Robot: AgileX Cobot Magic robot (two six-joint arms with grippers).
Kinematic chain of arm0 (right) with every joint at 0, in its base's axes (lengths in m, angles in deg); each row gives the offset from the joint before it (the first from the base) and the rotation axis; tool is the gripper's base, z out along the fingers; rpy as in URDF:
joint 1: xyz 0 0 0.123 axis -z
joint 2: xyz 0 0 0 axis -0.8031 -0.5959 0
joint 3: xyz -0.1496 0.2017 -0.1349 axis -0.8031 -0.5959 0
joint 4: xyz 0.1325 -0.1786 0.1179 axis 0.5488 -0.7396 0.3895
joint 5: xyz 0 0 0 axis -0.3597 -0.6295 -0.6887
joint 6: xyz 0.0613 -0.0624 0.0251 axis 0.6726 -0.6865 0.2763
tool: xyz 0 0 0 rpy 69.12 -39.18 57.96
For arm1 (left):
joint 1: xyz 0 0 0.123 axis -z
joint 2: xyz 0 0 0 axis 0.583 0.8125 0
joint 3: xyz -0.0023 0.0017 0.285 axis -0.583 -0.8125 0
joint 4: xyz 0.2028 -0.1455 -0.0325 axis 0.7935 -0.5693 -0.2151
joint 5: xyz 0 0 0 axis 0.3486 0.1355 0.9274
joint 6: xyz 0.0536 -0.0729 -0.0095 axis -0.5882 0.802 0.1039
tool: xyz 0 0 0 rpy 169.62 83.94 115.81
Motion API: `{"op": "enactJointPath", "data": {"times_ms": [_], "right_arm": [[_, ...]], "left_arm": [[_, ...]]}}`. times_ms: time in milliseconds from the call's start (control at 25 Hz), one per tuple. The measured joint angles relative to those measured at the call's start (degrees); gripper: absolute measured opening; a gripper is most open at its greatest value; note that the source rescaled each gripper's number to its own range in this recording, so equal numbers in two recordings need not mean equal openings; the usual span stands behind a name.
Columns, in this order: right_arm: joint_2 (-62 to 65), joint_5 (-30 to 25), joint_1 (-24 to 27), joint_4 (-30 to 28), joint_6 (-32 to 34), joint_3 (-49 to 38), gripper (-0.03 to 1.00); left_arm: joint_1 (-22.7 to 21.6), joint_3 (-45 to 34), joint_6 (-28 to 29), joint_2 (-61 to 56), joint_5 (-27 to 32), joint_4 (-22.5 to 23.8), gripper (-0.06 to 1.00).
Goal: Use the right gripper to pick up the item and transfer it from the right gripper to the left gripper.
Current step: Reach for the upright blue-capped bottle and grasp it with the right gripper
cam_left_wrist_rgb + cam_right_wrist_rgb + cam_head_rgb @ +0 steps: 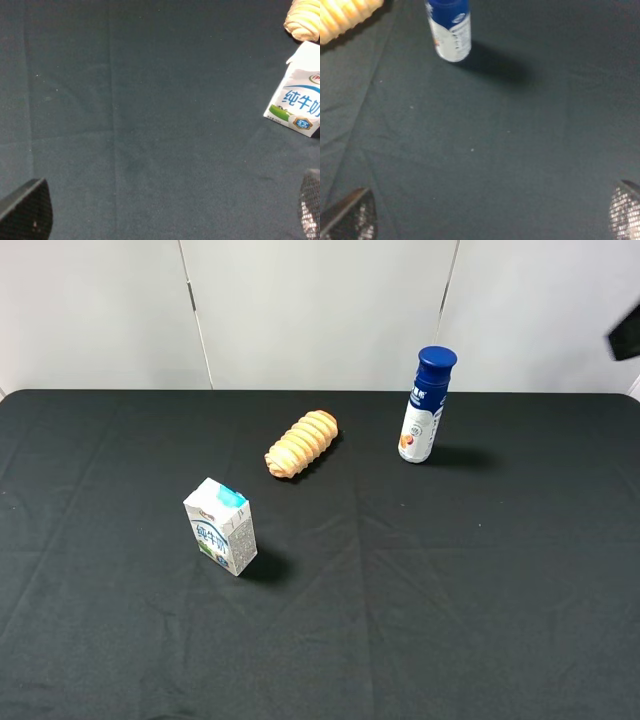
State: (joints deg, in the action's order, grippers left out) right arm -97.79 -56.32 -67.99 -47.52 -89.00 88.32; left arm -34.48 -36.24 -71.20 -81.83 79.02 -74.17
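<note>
The robot's right gripper should close around the blue upper body [429,393] [450,14] of the white drink bottle, below the bottle's dark-blue cap.
The item, a white drink bottle [427,406] with a dark-blue cap, stands upright at the back right of the black table. The right wrist view shows it [450,30] ahead of my right gripper [487,215], well apart from it. That gripper is open and empty; only its two fingertips [350,217] show at the frame's lower corners. My left gripper [167,212] is also open and empty, with its fingertips [25,210] spread wide above bare cloth. Only a fingertip of the right gripper shows in the exterior high view.
A ridged golden bread roll [301,443] lies left of the bottle. A white-and-teal milk carton [221,526] stands at the front left; it also shows in the left wrist view [297,100]. A black arm part [626,332] pokes in at the upper right edge.
</note>
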Motion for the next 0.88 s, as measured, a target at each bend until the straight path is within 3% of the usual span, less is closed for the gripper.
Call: {"op": "enactJointPath", "data": {"times_ms": [320, 880], "right_arm": [[-13.31, -2.96, -1.49, 0.1, 0.0, 10.27, 1.0], [-29.89, -3.15, -1.49, 3.44, -0.02, 25.09, 1.0]], "left_arm": [[0.0, 0.0, 0.0, 0.0, 0.0, 0.0, 0.97], [0.0, 0.0, 0.0, 0.0, 0.0, 0.0, 0.97]]}}
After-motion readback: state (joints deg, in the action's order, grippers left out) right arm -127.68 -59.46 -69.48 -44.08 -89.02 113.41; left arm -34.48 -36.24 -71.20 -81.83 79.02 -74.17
